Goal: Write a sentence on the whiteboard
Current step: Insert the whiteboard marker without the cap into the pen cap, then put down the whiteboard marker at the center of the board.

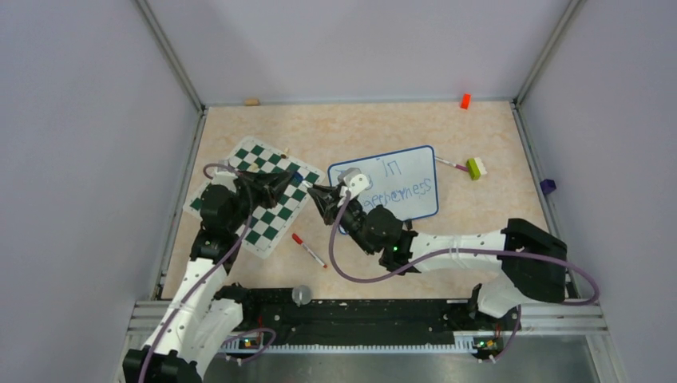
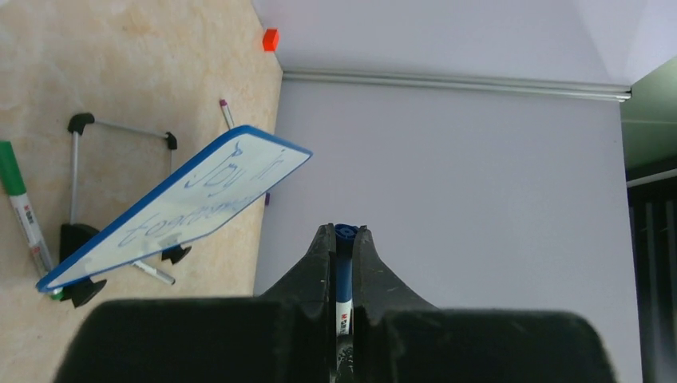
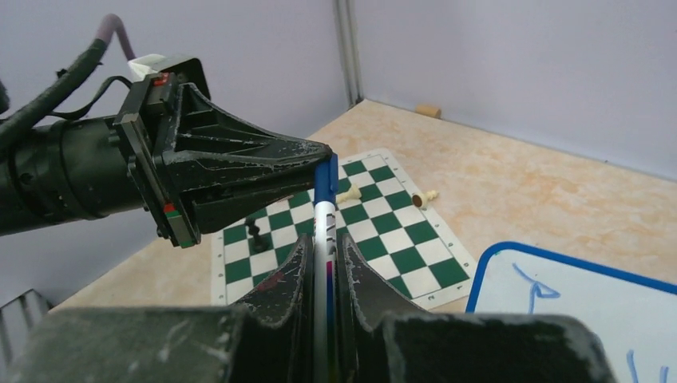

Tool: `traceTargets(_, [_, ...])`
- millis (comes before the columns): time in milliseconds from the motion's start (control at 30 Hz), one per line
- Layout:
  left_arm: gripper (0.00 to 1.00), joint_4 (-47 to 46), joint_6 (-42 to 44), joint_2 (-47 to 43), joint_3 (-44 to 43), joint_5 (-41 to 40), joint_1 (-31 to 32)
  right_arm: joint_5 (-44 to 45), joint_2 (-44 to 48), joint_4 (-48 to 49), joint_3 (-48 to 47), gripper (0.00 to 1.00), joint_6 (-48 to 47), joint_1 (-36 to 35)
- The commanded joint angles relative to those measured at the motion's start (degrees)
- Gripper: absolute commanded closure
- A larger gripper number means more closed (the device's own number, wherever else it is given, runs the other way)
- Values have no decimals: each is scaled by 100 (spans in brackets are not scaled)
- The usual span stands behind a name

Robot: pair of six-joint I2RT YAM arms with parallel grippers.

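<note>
The blue-capped marker will go down from my right gripper onto the table (image 1: 363,255) in front of the whiteboard, beside the red marker.
The whiteboard (image 1: 395,183) stands tilted on its stand at mid-table; it also shows in the left wrist view (image 2: 180,211) and the right wrist view (image 3: 575,303). The blue sentence (image 1: 399,191) reads "Joy in" over "togetherness" (image 2: 199,203); my right arm hides its left part from above. My left gripper (image 1: 297,177) (image 2: 343,230) is shut on the blue cap end of a marker (image 2: 344,267). My right gripper (image 1: 317,195) (image 3: 323,239) is shut on the same marker's white barrel (image 3: 323,223). The two grippers meet tip to tip just left of the board, above the mat's edge.
A green-and-white chess mat (image 1: 255,203) lies left of the board with a few pieces (image 3: 254,233) on it. A red marker (image 1: 309,250) lies in front. A green marker (image 2: 20,207), a green-white block (image 1: 477,167), an orange block (image 1: 465,100), a wooden block (image 1: 252,101).
</note>
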State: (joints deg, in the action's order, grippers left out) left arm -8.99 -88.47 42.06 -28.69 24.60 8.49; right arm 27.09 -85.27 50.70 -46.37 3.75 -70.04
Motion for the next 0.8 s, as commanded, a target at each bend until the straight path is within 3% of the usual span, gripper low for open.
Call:
traceTargets(0, [100,-203,50,-175,-447,712,768,237,-474,-10,-742,100,-600,35])
traceTargets(167, [100,236,425,-253,-503,220,1536,-172,-587,-542,-1047,100,-208,211])
traceTargets(400, [100,335,564,-199,-445,220,2202,-854,-362,-847,-811,100,826,728])
traceTargets(600, [100,116,467,-105,-187,-147,3067,-1006,-290,-1026,-712,100,1104,896])
traceTargets(767, [100,107,587,-156,-32,-311,3167,-1166,-133,-1125,-508,100,1331,927])
